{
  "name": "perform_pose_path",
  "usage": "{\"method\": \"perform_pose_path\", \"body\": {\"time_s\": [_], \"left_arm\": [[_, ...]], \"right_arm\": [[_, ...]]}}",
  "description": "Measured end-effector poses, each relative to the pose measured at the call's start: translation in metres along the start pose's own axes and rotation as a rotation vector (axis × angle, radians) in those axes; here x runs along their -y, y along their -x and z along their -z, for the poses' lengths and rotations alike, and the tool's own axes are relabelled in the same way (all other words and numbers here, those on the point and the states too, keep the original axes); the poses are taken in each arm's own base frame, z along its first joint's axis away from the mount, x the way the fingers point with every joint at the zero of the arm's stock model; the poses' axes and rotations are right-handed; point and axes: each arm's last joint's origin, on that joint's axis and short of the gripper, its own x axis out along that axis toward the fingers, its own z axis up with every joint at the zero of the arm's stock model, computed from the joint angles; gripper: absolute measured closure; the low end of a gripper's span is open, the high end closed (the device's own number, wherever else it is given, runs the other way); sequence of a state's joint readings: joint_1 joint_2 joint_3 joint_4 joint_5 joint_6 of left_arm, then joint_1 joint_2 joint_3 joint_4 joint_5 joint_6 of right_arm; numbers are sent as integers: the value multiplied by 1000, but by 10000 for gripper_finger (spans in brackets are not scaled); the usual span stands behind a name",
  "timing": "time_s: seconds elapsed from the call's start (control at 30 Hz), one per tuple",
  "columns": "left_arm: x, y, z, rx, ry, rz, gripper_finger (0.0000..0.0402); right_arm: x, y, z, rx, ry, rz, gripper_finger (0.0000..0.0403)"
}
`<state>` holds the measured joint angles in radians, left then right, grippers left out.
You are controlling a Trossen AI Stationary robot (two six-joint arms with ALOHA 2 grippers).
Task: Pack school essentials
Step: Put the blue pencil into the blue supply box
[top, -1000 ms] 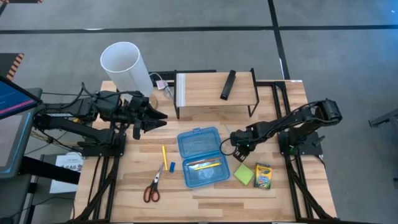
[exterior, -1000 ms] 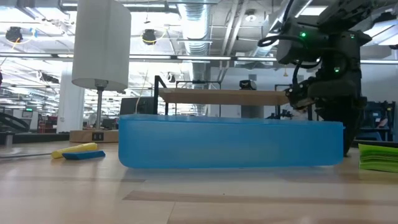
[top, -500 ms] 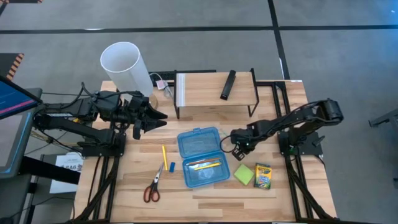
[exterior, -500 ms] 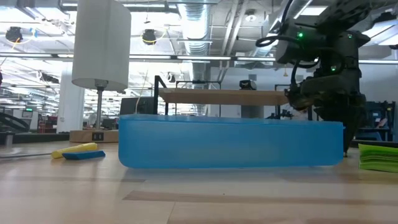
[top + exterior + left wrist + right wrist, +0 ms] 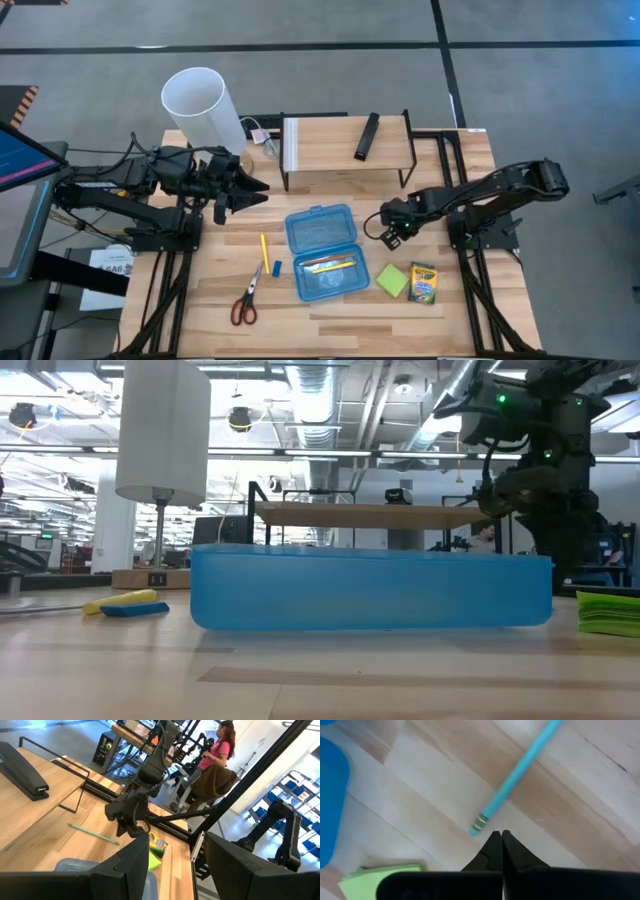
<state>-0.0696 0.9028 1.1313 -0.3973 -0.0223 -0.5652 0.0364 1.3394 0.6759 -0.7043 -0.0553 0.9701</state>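
Observation:
My right fingers, shut just short, should open, advance and close around the pencil's banded end (image 5: 480, 822).
An open blue pencil case (image 5: 320, 250) lies mid-table with yellow and orange pencils (image 5: 330, 265) inside. Left of it lie a yellow pencil (image 5: 264, 250), a small blue eraser (image 5: 277, 267) and red-handled scissors (image 5: 246, 298). On its right are a green sticky-note pad (image 5: 391, 279) and a crayon box (image 5: 424, 283). A pale green pencil (image 5: 515, 775) lies flat on the wood. My right gripper (image 5: 499, 836) is shut, its tips just short of the pale green pencil's banded end (image 5: 479, 825), pointing down at the table. My left gripper (image 5: 258, 190) waits open near the table's left edge.
A tall white cylinder (image 5: 205, 105) stands at the far left corner. A wooden shelf (image 5: 345, 145) on black legs at the far edge carries a slim black bar (image 5: 367, 135). A person (image 5: 217, 755) shows in the room beyond the right side. Bare wood lies along the near edge.
My right gripper has drawn back from beside the case toward the table's right edge and risen a little, its fingers closing. The left arm and the objects on the table have kept still.

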Motion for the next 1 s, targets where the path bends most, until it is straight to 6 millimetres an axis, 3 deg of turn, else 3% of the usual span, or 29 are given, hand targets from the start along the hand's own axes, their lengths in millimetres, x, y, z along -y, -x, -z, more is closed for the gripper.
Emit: {"method": "perform_pose_path", "body": {"time_s": [0.2,0.53,0.67,0.83,1.0], "left_arm": [[0,0,0,0,0,0,226],[0,0,0,5,5,3,226],[0,0,-1,5,5,4,226],[0,0,-1,5,5,4,226],[1,0,0,-1,6,13,226]], "right_arm": [[0,1,-2,11,-50,-4,371],[-7,-18,2,-28,-36,43,231],[-15,-29,3,-32,-31,44,194],[-16,-41,3,-60,-72,97,196],[-15,-44,4,-88,-79,114,244]]}}
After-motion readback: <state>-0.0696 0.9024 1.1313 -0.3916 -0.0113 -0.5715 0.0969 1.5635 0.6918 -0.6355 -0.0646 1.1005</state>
